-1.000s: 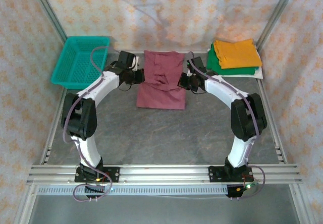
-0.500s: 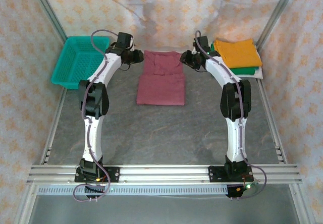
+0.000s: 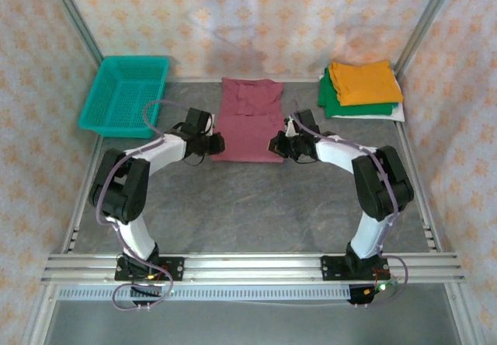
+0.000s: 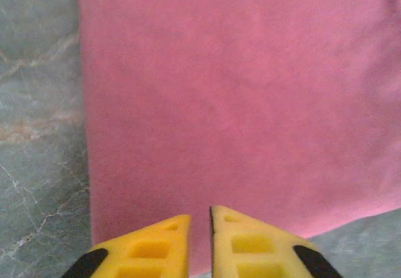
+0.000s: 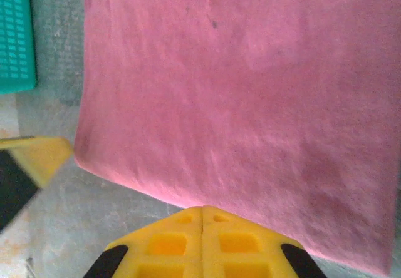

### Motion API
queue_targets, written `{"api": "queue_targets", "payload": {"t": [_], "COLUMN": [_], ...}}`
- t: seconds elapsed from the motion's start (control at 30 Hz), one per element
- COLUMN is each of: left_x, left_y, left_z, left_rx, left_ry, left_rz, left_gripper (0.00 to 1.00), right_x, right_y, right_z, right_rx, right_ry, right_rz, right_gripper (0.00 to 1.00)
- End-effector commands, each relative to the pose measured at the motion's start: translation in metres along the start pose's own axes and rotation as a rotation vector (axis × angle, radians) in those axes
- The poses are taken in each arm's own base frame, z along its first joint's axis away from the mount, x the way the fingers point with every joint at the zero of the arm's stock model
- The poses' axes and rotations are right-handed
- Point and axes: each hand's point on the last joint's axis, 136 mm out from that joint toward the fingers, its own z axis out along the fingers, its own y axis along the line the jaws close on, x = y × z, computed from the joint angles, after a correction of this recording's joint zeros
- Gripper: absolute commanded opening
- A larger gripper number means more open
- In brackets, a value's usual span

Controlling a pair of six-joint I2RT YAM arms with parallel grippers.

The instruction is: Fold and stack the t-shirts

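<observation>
My left fingers sit well inside the maroon t-shirt's side edge, so they should open and pinch the t-shirt's near corner [image 4: 99, 236] before folding.
The maroon t-shirt [image 3: 250, 120] lies flat at the middle back of the table, folded to a narrow rectangle with its collar end away from me. My left gripper [image 3: 215, 144] sits at its near left corner. In the left wrist view its yellow fingers [image 4: 199, 212] stand almost together over the hem of the cloth [image 4: 238, 102], not yet pinching it. My right gripper [image 3: 276, 144] is at the near right corner, its tips [image 5: 202, 208] pressed tight together on the hem of the shirt [image 5: 250, 90]. A folded orange t-shirt [image 3: 363, 81] tops a green one [image 3: 342, 106] and a white one [image 3: 399, 113].
A teal mesh basket [image 3: 124, 92] stands at the back left, its edge also in the right wrist view [image 5: 14, 34]. Metal frame posts and patterned curtain walls close in the sides and back. Grey table surface [image 3: 248, 205] lies between the shirt and the arm bases.
Both arms have swung from the shirt's far end back to its near corners. The grippers let go of the folded-over edge at mid-shirt and are closing again at the near hem. The shirt now lies flat.
</observation>
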Motion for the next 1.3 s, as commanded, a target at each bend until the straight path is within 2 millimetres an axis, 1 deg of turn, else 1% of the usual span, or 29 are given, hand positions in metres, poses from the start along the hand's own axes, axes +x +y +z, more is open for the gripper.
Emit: {"api": "queue_targets", "payload": {"t": [0.0, 0.1, 0.2, 0.33, 0.4, 0.47, 0.53, 0.6, 0.63, 0.7, 0.73, 0.77, 0.83, 0.9, 0.97, 1.0, 1.07, 1.17, 1.27], "left_x": [-0.016, -0.003, 0.017, 0.053, 0.071, 0.085, 0.095, 0.099, 0.101, 0.1, 0.099, 0.099, 0.101, 0.109, 0.12, 0.125, 0.129, 0.126, 0.119], "left_y": [-0.009, 0.007, 0.017, 0.035, 0.041, 0.042, 0.034, 0.024, 0.019, 0.011, 0.011, 0.016, 0.029, 0.032, 0.027, 0.026, 0.026, 0.025, 0.023], "left_z": [0.011, 0.026, 0.031, 0.025, 0.02, 0.013, 0.003, -0.007, -0.013, -0.027, -0.037, -0.046, -0.066, -0.074, -0.072, -0.069, -0.062, -0.054, -0.046], "left_rx": [0.064, 0.017, -0.013, -0.067, -0.077, -0.081, -0.061, -0.041, -0.031, -0.008, -0.018, -0.051, -0.132, -0.138, -0.098, -0.09, -0.081, -0.075, -0.069], "left_ry": [-0.071, -0.029, 0.035, 0.082, 0.109, 0.118, 0.119, 0.118, 0.116, 0.102, 0.082, 0.068, 0.044, 0.076, 0.127, 0.151, 0.173, 0.173, 0.161], "left_rz": [0.013, -0.003, -0.024, -0.036, -0.045, -0.051, -0.057, -0.058, -0.069, -0.129, -0.153, -0.182, -0.221, -0.246, -0.259, -0.266, -0.265, -0.256, -0.244], "left_gripper": [0.13, 0.12, 0.11, 0.09, 0.09, 0.09, 0.09, 0.1, 0.1, 0.11, 0.12, 0.16, 0.29, 0.36, 0.4, 0.41, 0.41, 0.41, 0.41], "right_x": [-0.014, -0.013, -0.004, 0.013, 0.024, 0.036, 0.048, 0.058, 0.061, 0.062, 0.061, 0.059, 0.056, 0.058, 0.062, 0.063, 0.066, 0.066, 0.065], "right_y": [0.005, -0.018, -0.034, -0.052, -0.055, -0.055, -0.053, -0.048, -0.042, -0.034, -0.031, -0.029, -0.028, -0.036, -0.043, -0.048, -0.054, -0.056, -0.054], "right_z": [0.018, 0.032, 0.038, 0.033, 0.029, 0.023, 0.014, 0.004, -0.001, -0.015, -0.023, -0.031, -0.048, -0.059, -0.06, -0.059, -0.054, -0.045, -0.039], "right_rx": [-0.042, 0.028, 0.081, 0.127, 0.122, 0.116, 0.114, 0.111, 0.1, 0.102, 0.107, 0.114, 0.131, 0.183, 0.196, 0.2, 0.201, 0.191, 0.165], "right_ry": [-0.049, -0.041, -0.012, 0.0, 0.016, 0.024, 0.036, 0.037, 0.032, 0.015, -0.002, -0.024, -0.075, -0.092, -0.081, -0.074, -0.062, -0.048, -0.044], "right_rz": [0.003, 0.012, 0.029, 0.041, 0.052, 0.066, 0.073, 0.081, 0.082, 0.097, 0.112, 0.122, 0.135, 0.15, 0.163, 0.174, 0.184, 0.19, 0.189], "right_gripper": [0.05, 0.04, 0.03, 0.0, 0.0, 0.0, 0.0, 0.0, 0.0, 0.0, 0.05, 0.09, 0.17, 0.23, 0.28, 0.29, 0.29, 0.29, 0.29]}}
